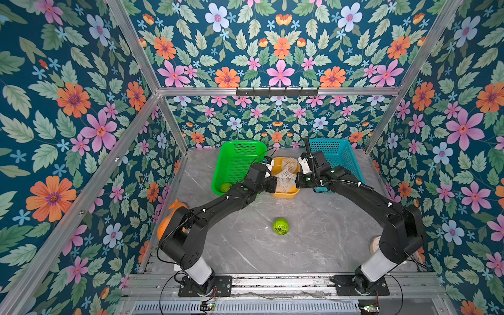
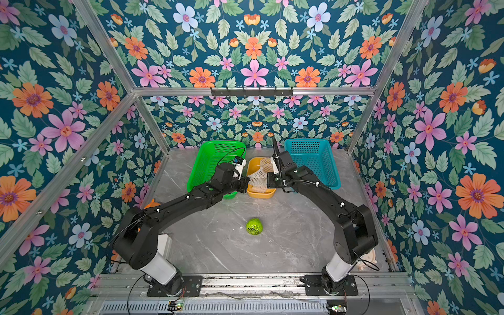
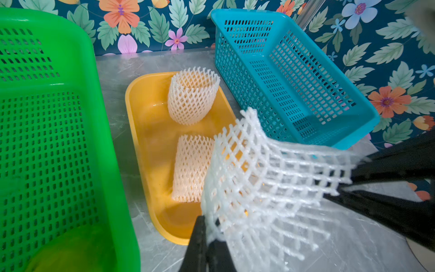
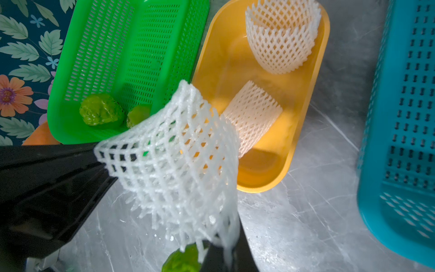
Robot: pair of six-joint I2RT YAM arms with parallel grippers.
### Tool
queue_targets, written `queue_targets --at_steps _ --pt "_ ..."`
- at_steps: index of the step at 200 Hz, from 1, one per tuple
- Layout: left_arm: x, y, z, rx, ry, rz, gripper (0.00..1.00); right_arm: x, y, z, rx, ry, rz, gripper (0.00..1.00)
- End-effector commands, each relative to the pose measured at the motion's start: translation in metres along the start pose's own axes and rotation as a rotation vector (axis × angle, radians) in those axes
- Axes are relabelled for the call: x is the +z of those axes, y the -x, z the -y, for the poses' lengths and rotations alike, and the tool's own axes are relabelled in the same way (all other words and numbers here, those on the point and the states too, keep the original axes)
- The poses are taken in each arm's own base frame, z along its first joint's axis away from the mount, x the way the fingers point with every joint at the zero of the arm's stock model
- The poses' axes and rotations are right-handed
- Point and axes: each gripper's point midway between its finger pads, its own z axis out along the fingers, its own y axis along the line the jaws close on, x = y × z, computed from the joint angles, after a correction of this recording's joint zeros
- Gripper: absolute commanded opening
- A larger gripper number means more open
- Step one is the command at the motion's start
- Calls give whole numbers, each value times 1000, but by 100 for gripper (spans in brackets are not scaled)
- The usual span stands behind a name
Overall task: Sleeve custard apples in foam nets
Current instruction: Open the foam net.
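With the foam net stretched slantwise across both grippers, my right gripper will retake the net's side [image 4: 227,209] so the net hangs upright before sleeving the custard apple.
A white foam net [image 1: 285,178] hangs stretched between my two grippers above the near end of the yellow tray [image 1: 286,194]. My left gripper [image 3: 208,235] is shut on one edge of this net [image 3: 270,179]. The right gripper [image 4: 226,249] is shut on the opposite edge of it [image 4: 174,162]. Two more foam nets [image 3: 191,96] [image 3: 191,168] lie in the tray. One custard apple [image 1: 281,226] sits alone on the table, nearer the front than both grippers. Two custard apples [image 4: 101,113] [image 4: 138,115] rest in the green basket's near corner.
The green basket [image 1: 240,152] stands left of the tray and a blue basket [image 1: 341,155] right of it, both against the back wall. An orange plush toy [image 1: 174,207] lies behind my left arm. A cream round object [image 1: 375,244] sits by the right arm's base.
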Motion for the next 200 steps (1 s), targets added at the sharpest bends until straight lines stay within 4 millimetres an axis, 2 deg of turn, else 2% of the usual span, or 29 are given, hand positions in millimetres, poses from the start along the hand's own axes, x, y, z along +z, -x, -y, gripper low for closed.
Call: queue_targets --at_steps 1,13,34,40,53,63,87,97,108,120,142,171,175,200 --pt "-1 0 -6 21 32 -1 0 -1 -1 0 -11 -2 -11 0" --pt "-1 -1 -2 24 8 -1 0 -2 -1 -10 -14 50 -17 0" --pt "-2 -2 8 33 -44 2 0 -4 -3 -25 -15 135 -38 21" --pt "-2 -1 8 34 -49 6 0 -4 -5 -28 -14 152 -47 26" --pt "-4 -1 8 37 -49 13 0 -6 -8 -33 -11 185 -67 42" --pt "-5 0 8 39 -48 23 0 -6 -11 -37 -9 207 -80 50" --pt "-7 1 8 56 -49 39 0 -15 -14 -45 -16 256 -93 56" --pt "-8 0 7 67 -44 42 0 -19 -14 -47 -19 265 -90 64" --pt "-8 0 4 81 -30 45 0 -23 -11 -47 -16 269 -80 69" --pt "-8 -1 2 101 -18 49 0 -28 -6 -46 -6 272 -67 80" --pt "-12 -7 3 164 -10 75 0 -33 6 -42 42 274 -48 80" --pt "-22 -13 16 287 17 139 0 -31 20 -31 131 245 -54 77" --pt "-24 -13 18 302 19 149 0 -18 16 -26 150 230 -84 76" --pt "-33 -14 26 366 48 205 0 -6 16 -22 186 216 -131 73"
